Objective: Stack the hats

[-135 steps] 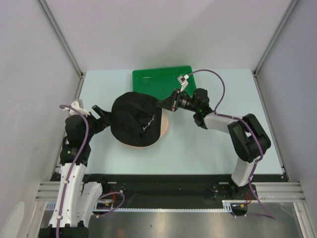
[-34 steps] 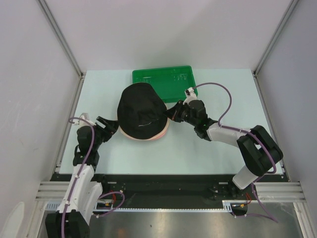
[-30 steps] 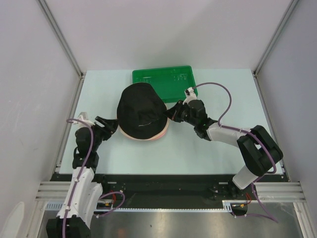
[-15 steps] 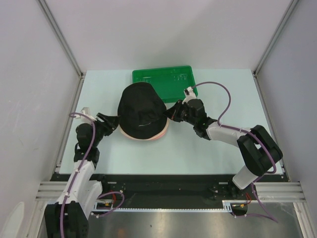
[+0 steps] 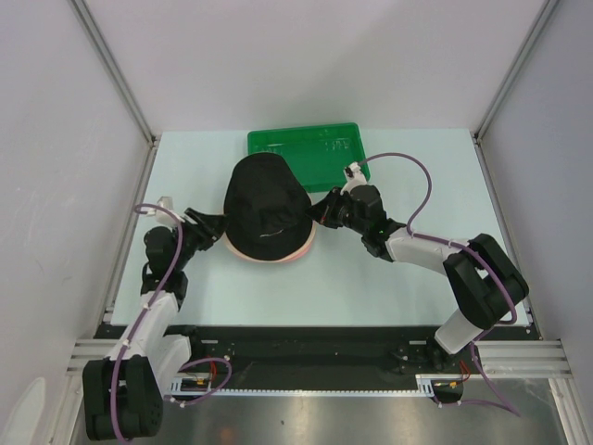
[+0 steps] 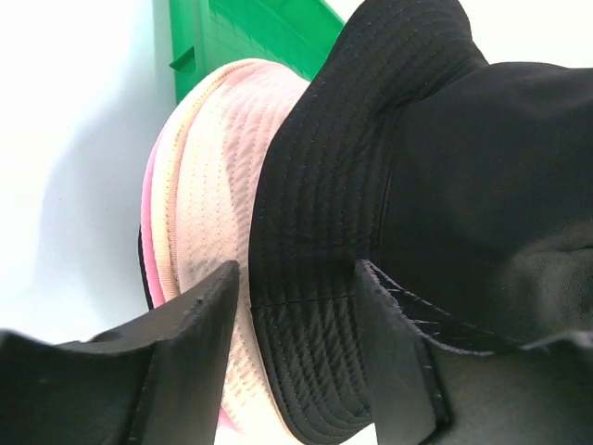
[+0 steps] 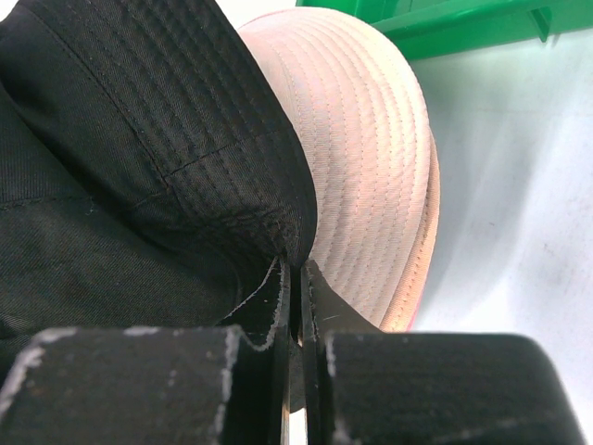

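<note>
My left gripper's fingers are on either side of the black hat's edge. It should keep closing next to pinch the edge (image 6: 257, 218) there.
A black hat (image 5: 267, 206) lies on top of a beige hat (image 5: 298, 248) and a pink hat, whose edge shows under the beige one in the left wrist view (image 6: 151, 222). My right gripper (image 5: 324, 211) is shut on the black hat's right brim (image 7: 139, 139), just above the beige hat (image 7: 361, 158); the jaws (image 7: 295, 278) pinch the fabric edge. My left gripper (image 5: 211, 225) is open at the stack's left side. In the left wrist view its fingers (image 6: 185, 352) stand either side of the black hat's brim (image 6: 315, 306), with the beige hat (image 6: 208, 185) beside it.
A green plastic tray (image 5: 306, 146) stands right behind the hats, touching or nearly touching the stack; it also shows in the left wrist view (image 6: 241, 37) and the right wrist view (image 7: 463, 19). The pale table (image 5: 417, 185) is bounded by grey walls on three sides.
My left arm has moved right, bringing its open gripper onto the left brim of the black hat. The right gripper stays shut on the right brim.
</note>
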Motion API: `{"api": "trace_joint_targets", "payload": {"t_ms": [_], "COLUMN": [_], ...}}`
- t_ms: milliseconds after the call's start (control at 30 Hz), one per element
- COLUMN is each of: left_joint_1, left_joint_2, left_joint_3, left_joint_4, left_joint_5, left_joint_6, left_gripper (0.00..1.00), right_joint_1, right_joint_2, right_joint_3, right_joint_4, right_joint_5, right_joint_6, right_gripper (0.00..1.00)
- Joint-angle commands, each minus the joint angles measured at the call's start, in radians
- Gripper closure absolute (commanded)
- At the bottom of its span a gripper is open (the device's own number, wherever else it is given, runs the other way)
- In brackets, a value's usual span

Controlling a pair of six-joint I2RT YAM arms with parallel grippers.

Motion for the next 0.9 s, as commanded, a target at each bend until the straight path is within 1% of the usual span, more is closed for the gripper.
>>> {"api": "trace_joint_targets", "payload": {"t_ms": [0,33,100,133,200,233,300,367,500,600,700,733,800,867], "left_joint_1": [0.004,0.002,0.004,0.004,0.004,0.004,0.004,0.004,0.005,0.005,0.005,0.007,0.005,0.007], "left_joint_2": [0.015,0.017,0.021,0.021,0.021,0.023,0.021,0.02,-0.003,-0.035,-0.052,-0.054,-0.065,-0.103], "left_joint_3": [-0.012,-0.017,-0.029,-0.029,-0.028,-0.025,-0.022,-0.02,-0.009,0.0,0.04,0.067,0.093,0.097], "left_joint_4": [0.06,0.072,0.095,0.097,0.098,0.095,0.09,0.089,0.069,0.025,-0.083,-0.15,-0.202,-0.215], "left_joint_5": [0.04,0.04,0.039,0.035,0.029,0.023,0.013,0.008,-0.032,-0.099,-0.182,-0.216,-0.225,-0.21], "left_joint_6": [-0.008,-0.018,-0.026,-0.029,-0.031,-0.032,-0.034,-0.037,-0.043,-0.043,0.006,0.023,0.063,0.074], "left_gripper": [0.48,0.56,0.66,0.74,0.8,0.86,0.9,0.98,1.0,1.0,1.0,1.0,1.0,1.0], "right_joint_1": [0.015,0.015,0.015,0.018,0.019,0.019,0.019,0.022,0.03,0.047,0.07,0.074,0.076,0.07], "right_joint_2": [0.027,0.03,0.033,0.033,0.032,0.03,0.027,0.021,-0.008,-0.039,-0.071,-0.079,-0.088,-0.083], "right_joint_3": [0.007,0.008,0.008,0.008,0.011,0.013,0.014,0.017,0.014,0.024,0.037,0.043,0.057,0.103], "right_joint_4": [-0.103,-0.102,-0.103,-0.103,-0.105,-0.108,-0.114,-0.125,-0.149,-0.19,-0.235,-0.244,-0.261,-0.304], "right_joint_5": [0.02,0.02,0.019,0.019,0.023,0.023,0.028,0.039,0.054,0.091,0.132,0.146,0.143,0.154], "right_joint_6": [-0.034,-0.033,-0.033,-0.033,-0.034,-0.034,-0.039,-0.043,-0.051,-0.074,-0.1,-0.112,-0.121,-0.161], "right_gripper": [1.0,1.0,1.0,1.0,1.0,1.0,1.0,1.0,1.0,1.0,1.0,1.0,1.0,1.0]}}
